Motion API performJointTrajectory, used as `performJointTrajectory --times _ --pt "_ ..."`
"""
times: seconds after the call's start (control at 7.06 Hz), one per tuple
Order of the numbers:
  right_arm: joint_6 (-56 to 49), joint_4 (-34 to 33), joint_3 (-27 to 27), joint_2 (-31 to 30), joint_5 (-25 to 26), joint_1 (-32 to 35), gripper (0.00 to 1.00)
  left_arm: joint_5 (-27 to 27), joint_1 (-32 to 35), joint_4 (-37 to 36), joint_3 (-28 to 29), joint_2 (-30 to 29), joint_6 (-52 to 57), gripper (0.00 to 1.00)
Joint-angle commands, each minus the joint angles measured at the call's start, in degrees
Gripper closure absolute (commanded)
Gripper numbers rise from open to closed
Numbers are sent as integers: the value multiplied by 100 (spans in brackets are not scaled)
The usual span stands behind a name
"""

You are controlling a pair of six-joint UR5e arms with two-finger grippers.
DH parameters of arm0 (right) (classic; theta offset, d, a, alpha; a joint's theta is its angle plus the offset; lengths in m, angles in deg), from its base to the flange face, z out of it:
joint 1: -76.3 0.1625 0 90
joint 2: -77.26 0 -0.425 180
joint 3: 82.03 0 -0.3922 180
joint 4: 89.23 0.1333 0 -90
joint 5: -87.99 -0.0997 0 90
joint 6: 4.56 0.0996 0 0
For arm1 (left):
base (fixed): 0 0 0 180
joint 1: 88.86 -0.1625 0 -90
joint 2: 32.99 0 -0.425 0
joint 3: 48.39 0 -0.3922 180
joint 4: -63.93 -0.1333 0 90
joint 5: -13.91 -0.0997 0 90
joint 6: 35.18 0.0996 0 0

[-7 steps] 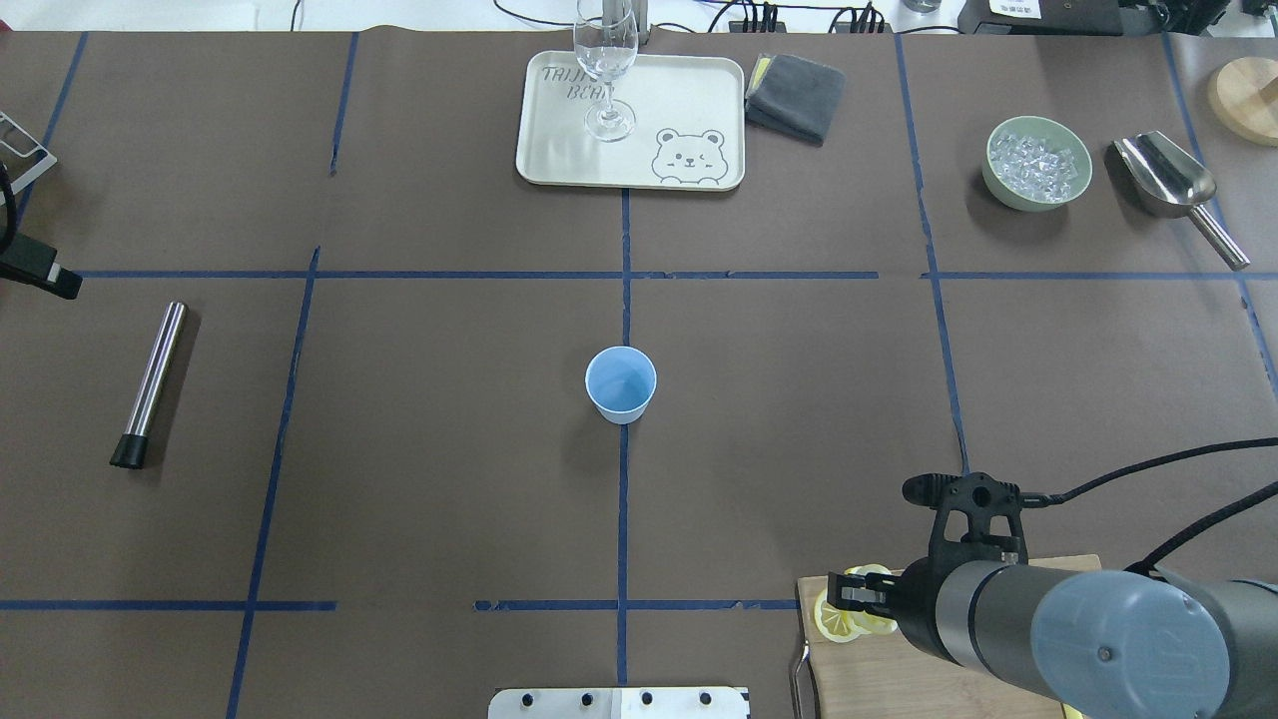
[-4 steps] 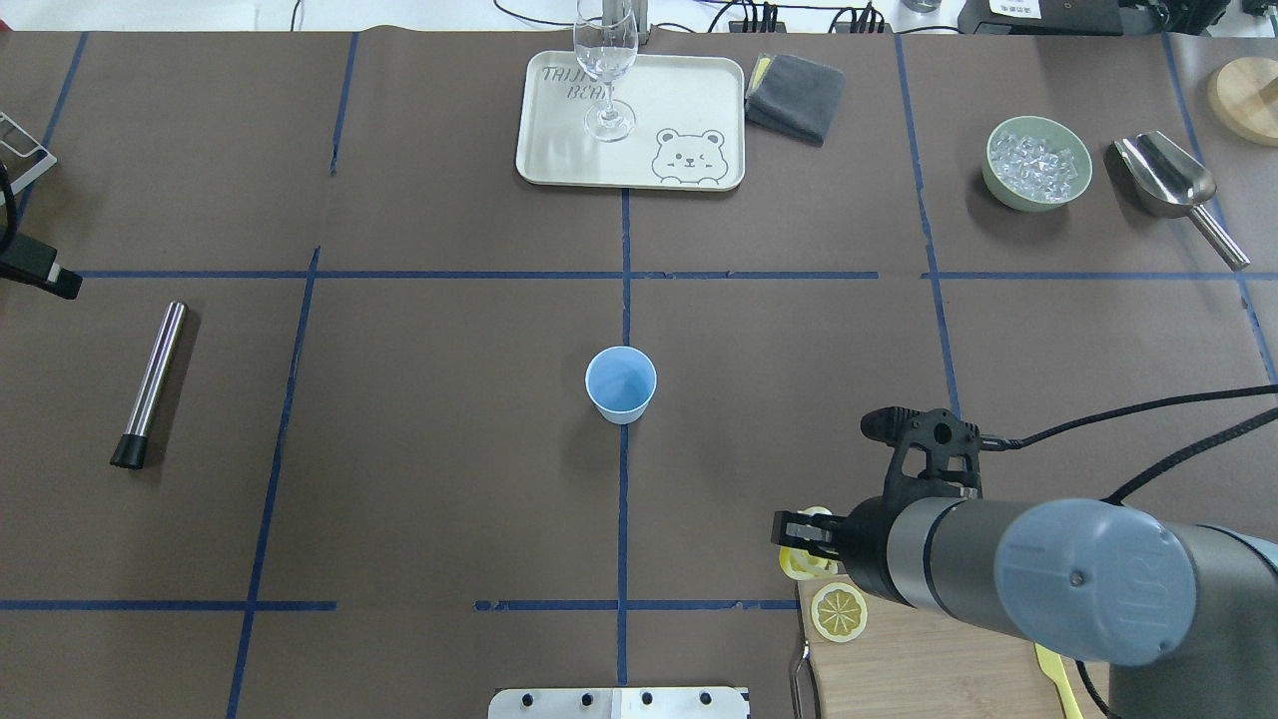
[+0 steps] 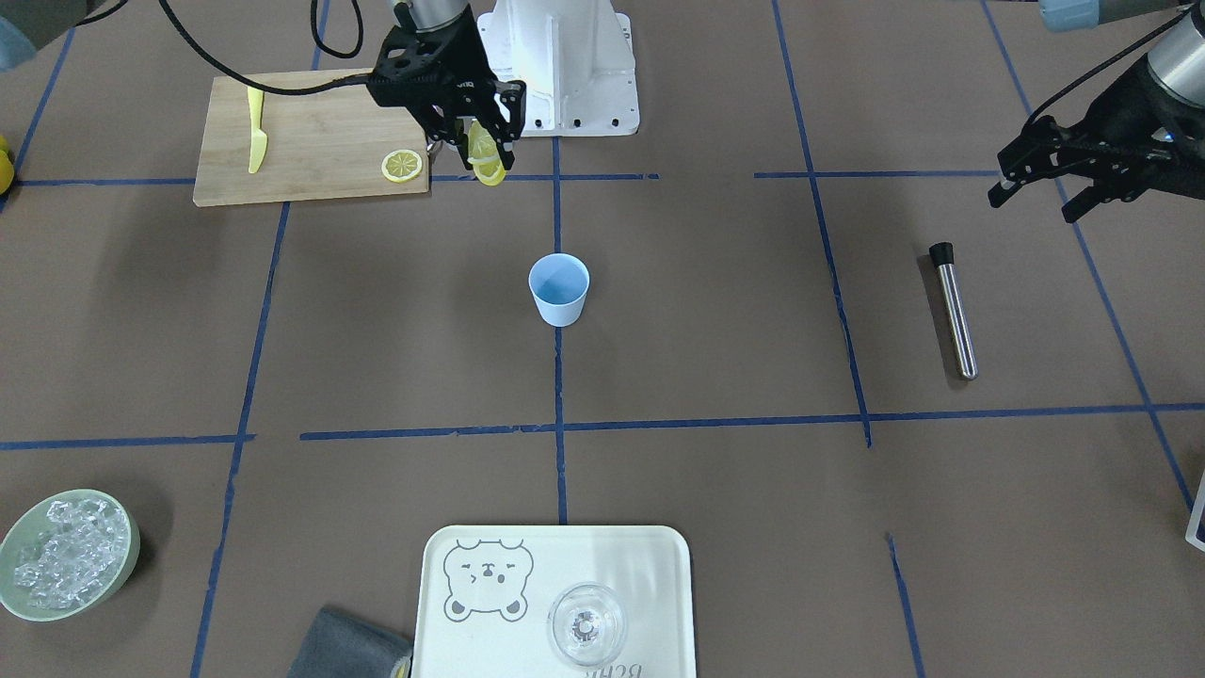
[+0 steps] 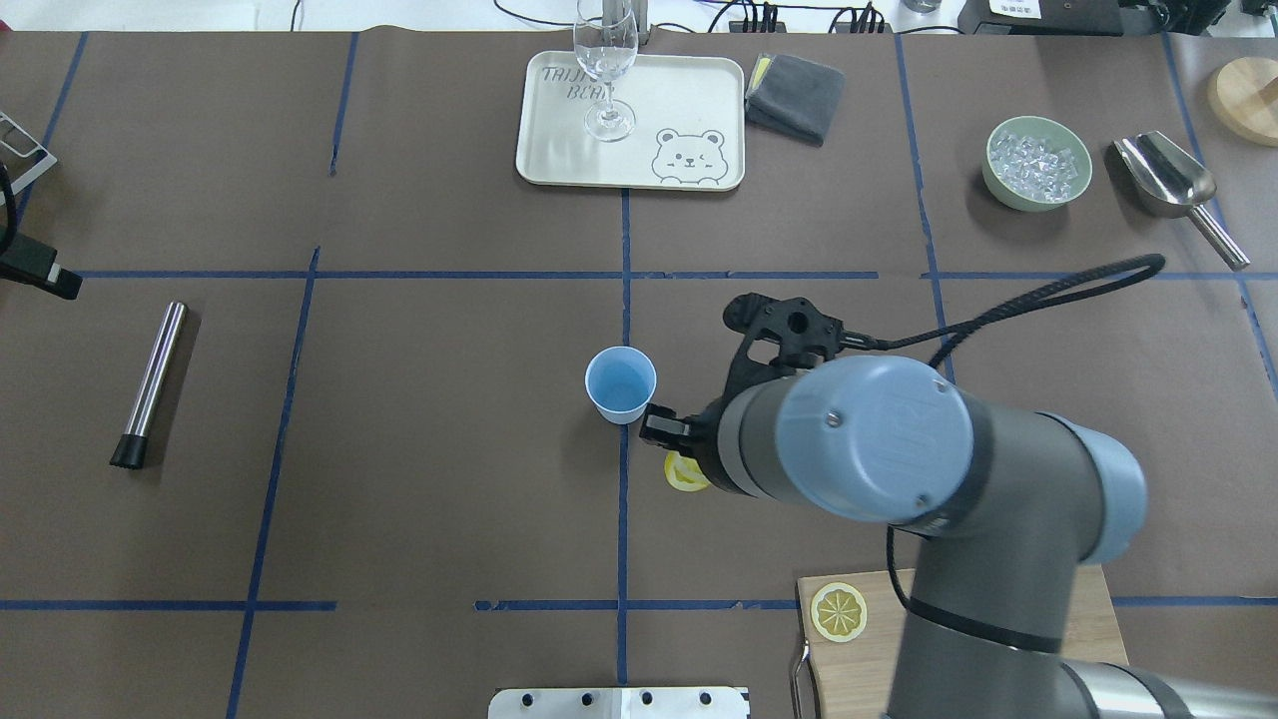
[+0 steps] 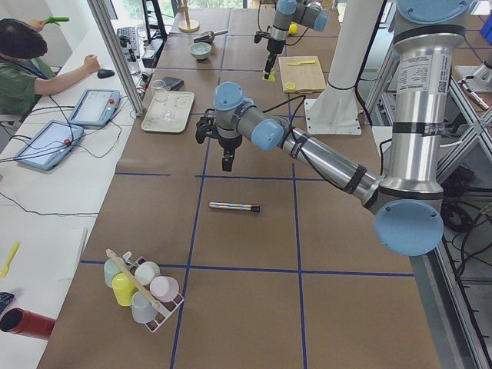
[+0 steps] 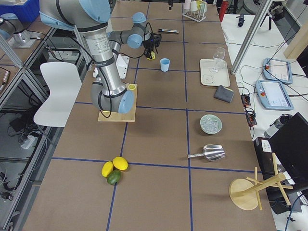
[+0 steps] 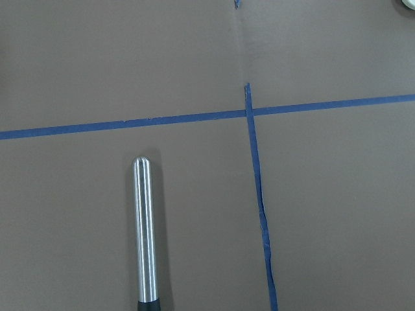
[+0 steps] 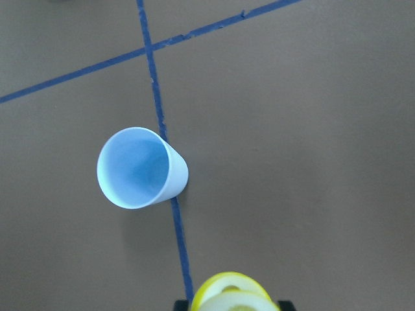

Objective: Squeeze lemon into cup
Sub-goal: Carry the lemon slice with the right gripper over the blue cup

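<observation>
The robot's right gripper should carry the lemon, now held in the air near the cup, over the light-blue cup (image 3: 558, 284) (image 8: 137, 168) that sits on the blue tape line.
The light-blue cup (image 4: 620, 384) stands upright at the table's centre on a blue tape line; it also shows in the front view (image 3: 559, 289) and in the right wrist view (image 8: 139, 167). My right gripper (image 4: 674, 449) is shut on the lemon (image 4: 685, 473), a yellow piece of stacked slices, held in the air just right of and nearer than the cup, not over it. The held lemon also shows in the front view (image 3: 486, 158) and at the bottom of the right wrist view (image 8: 230, 295). My left gripper (image 3: 1036, 193) hangs open and empty at the far left of the table.
A single lemon slice (image 4: 839, 611) and a yellow knife (image 3: 254, 132) lie on the wooden board (image 4: 859, 669). A steel cylinder (image 4: 150, 384) lies on the left. At the back are a tray (image 4: 699, 100) with a glass (image 4: 605, 70), a grey cloth (image 4: 796, 95), an ice bowl (image 4: 1038, 163) and a scoop (image 4: 1168, 185).
My right gripper has lifted the lemon off the board and carried it forward and left to beside the cup. One slice stayed on the board. The left arm has not moved.
</observation>
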Motion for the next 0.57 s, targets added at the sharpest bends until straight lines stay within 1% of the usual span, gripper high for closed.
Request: performJointTrajectory --times 0.0,0.28,0.42 --pt "-32 -14 1448 1066 -17 314 84 0 0 0 -9 0 -7 0" --pt "-76 -14 1980 1333 -25 465 84 0 0 0 -27 0 -7 0" --pt "-85 -14 2078 1421 -25 544 84 0 0 0 -18 0 -7 0"
